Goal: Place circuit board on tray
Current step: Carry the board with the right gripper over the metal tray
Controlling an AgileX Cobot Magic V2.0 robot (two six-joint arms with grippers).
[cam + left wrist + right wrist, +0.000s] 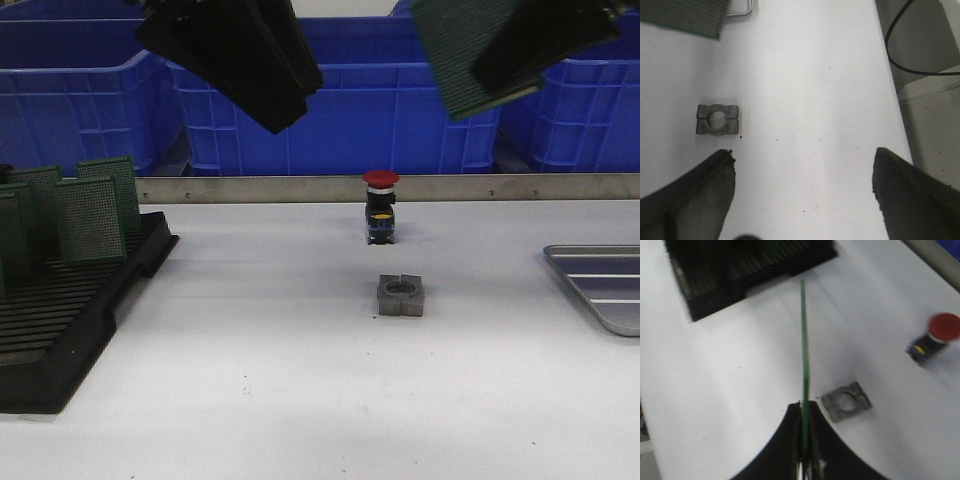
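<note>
My right gripper has the green circuit board, now held high above the table. It will let go of the board just inside the tray rim point(616, 283) nearest the grey metal block.
My right gripper point(490, 75) is shut on a green circuit board point(455, 50) and holds it high above the table at the upper right; in the right wrist view the board point(803, 340) shows edge-on between the closed fingers point(790, 430). The silver-grey ribbed tray point(600, 285) lies at the table's right edge, below and to the right of the board. My left gripper point(270, 105) hangs high at the upper left, open and empty point(802, 185), above the bare table. A corner of the held board point(685, 17) shows in the left wrist view.
A black slotted rack point(60, 310) at the left holds several upright green boards point(90, 220). A grey metal block with a round hole point(401, 296) and a red-capped push button point(381, 208) stand mid-table. Blue crates point(370, 110) line the back behind a metal rail.
</note>
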